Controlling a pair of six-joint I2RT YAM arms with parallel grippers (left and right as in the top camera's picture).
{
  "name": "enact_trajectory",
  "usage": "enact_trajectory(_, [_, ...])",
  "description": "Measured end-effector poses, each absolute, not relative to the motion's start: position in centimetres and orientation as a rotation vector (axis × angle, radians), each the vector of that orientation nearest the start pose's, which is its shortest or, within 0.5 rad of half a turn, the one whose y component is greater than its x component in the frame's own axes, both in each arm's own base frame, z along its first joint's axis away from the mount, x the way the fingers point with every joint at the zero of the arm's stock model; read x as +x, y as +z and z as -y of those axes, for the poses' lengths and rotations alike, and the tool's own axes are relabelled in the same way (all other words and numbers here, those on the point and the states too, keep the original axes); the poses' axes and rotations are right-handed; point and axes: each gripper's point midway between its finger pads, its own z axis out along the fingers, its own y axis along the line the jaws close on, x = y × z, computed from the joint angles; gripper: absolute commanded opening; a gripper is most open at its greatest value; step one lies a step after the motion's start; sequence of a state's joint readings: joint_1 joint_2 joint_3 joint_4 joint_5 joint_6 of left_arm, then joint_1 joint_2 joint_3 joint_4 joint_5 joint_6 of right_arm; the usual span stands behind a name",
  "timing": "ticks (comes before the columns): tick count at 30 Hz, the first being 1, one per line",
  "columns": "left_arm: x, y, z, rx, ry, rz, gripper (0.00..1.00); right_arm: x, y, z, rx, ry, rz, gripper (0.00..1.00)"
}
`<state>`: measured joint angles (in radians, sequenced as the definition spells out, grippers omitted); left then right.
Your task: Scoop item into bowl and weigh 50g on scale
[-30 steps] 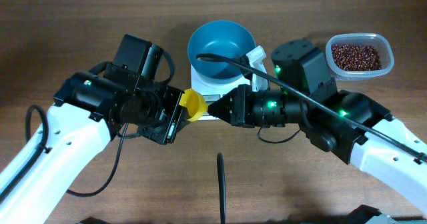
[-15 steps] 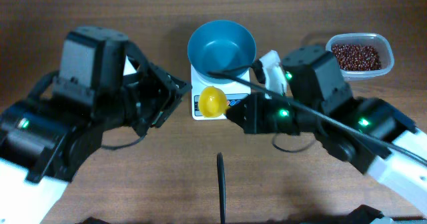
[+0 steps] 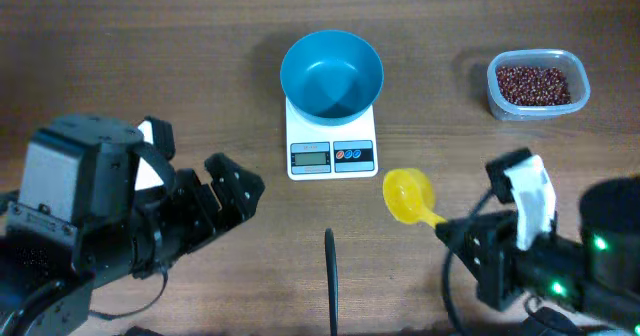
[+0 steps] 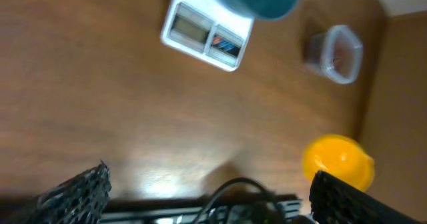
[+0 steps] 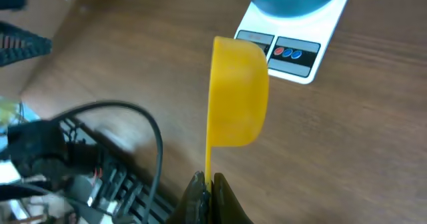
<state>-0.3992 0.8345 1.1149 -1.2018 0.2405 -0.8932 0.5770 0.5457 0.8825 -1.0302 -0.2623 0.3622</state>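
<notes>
The yellow scoop is held on edge by its thin handle in my right gripper, so my left gripper needs to take the scoop's rim (image 3: 389, 193) and hold it before scooping beans.
The teal bowl (image 3: 331, 68) stands empty on the white scale (image 3: 331, 154) at the table's back centre. The item, dark reddish-brown beans (image 3: 535, 83), fills a clear tub at the back right. My right gripper (image 3: 450, 232) is shut on the thin handle of a yellow scoop (image 3: 407, 193), which hangs empty in front of the scale and to its right. The right wrist view shows the scoop (image 5: 239, 94) on edge, with the jaws (image 5: 207, 192) pinching its handle. My left gripper (image 3: 224, 192) stands wide open and empty, left of the scale. Its fingers (image 4: 79, 192) frame the bare table.
The clear tub (image 3: 500, 101) sits well to the right of the scale. A black cable (image 3: 330, 276) lies on the wood at the front centre. In the left wrist view the scale (image 4: 207, 32), the tub (image 4: 335, 53) and the scoop (image 4: 337, 159) appear blurred.
My left gripper opened, let go of the scoop and pulled back to the left. My right gripper drew away to the front right, carrying the scoop by its handle.
</notes>
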Motion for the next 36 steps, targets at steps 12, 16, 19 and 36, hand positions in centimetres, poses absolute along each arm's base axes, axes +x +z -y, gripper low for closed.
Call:
enact_trajectory(12, [16.2,23.1,11.0,-0.566,-0.728,-2.667,0.99,7.5,27.6,-15.0,-1.046,0.819,-2.007,0.04])
enact_trajectory(16, [16.2,23.1,11.0,-0.564,-0.724,-2.666,0.99,5.6,27.7,-15.6,-1.19,0.889,-1.926,0.04])
enact_trajectory(19, [16.4,23.1,10.7,-0.571,-0.701,-2.658,0.99,5.4,27.8,-15.7,-1.207,0.899,-1.913,0.04])
enact_trajectory(36, [24.8,24.8,18.8,-0.592,-1.158,-2.573,0.6,16.6,26.0,-19.4,-0.943,0.763,-2.155,0.04])
